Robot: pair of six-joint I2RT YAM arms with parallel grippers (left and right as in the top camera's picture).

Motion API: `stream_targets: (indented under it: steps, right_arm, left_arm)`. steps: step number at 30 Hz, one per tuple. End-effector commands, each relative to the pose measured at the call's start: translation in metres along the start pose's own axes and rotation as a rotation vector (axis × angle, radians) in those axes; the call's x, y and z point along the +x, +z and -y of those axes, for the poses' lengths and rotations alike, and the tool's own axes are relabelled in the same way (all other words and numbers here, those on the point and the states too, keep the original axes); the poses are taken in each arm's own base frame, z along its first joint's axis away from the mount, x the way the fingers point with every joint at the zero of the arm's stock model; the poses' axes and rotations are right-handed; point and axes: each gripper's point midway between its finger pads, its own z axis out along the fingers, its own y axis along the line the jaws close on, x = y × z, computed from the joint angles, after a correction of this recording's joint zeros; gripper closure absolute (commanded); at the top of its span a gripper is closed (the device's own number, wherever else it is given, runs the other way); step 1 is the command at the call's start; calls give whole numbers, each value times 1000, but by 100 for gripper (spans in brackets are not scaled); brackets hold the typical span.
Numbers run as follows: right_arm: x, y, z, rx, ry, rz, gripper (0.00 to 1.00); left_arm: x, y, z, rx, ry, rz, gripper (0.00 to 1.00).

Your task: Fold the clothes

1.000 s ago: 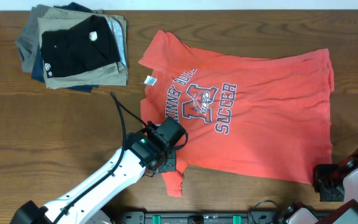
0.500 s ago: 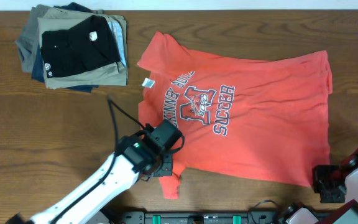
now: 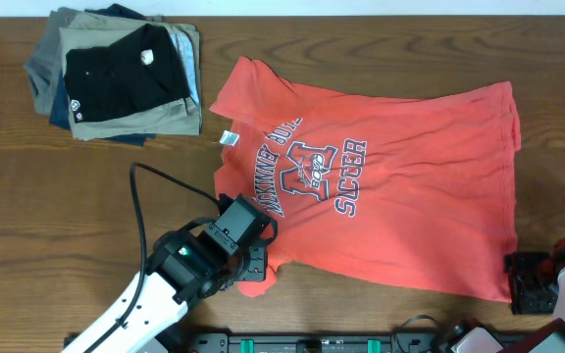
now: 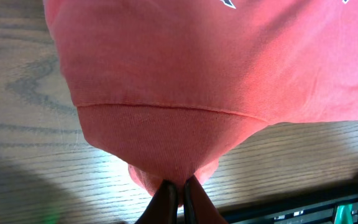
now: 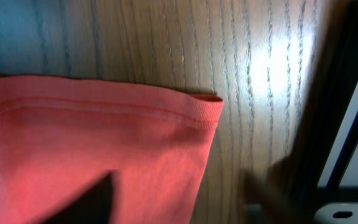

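Note:
My left gripper is holding the sleeve while the hem corner lies loose, so my right gripper should pinch the near edge [image 5: 200,180] beside it before both grippers fold the shirt.
The clothes, a coral-red T-shirt [image 3: 390,186] with block lettering, lie spread flat on the wooden table. My left gripper [image 3: 252,272] is at the shirt's near-left sleeve and is shut on that sleeve's edge. In the left wrist view the sleeve [image 4: 166,130] bunches into the closed left gripper [image 4: 180,188]. My right gripper [image 3: 531,283] sits at the near-right corner, just beside the hem. In the right wrist view the hem corner [image 5: 191,115] lies flat on the wood between the spread, blurred fingers [image 5: 101,199] of the open right gripper [image 5: 185,200], which does not grip it.
A stack of folded garments [image 3: 116,74], black on top over khaki, grey and blue, sits at the far left. A black cable [image 3: 145,196] loops over the table by the left arm. The table's near edge has a dark rail [image 3: 292,343].
The left gripper has drawn the sleeve toward the near left, and the whole shirt has slid left. The right gripper has opened, let go of the hem corner and risen a little.

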Motion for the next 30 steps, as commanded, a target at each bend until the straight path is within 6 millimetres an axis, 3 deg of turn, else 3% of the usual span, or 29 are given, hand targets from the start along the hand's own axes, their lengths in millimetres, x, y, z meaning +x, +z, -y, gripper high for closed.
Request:
stream_targets:
  steps: [1, 8, 22, 25, 27, 30]
  right_arm:
    - [-7, 1, 3, 13, 12, 28, 1]
    - [-13, 12, -4, 9, 21, 33, 2]
    - [-11, 45, -1, 101, 29, -42, 23]
    - [-12, 49, 3, 125, 33, -43, 41]
    - [-12, 50, 3, 131, 33, -43, 64]
    - [-12, 50, 3, 130, 33, -44, 88]
  left_arm:
    - [-4, -3, 2, -1, 14, 4, 94]
    - [-2, 1, 1, -13, 14, -12, 94]
    - [-2, 1, 0, -13, 14, -12, 94]
    - [-3, 1, 0, -13, 13, -12, 94]
    - [-3, 1, 1, -13, 14, -12, 94]
    - [-3, 1, 0, -14, 13, -12, 94]
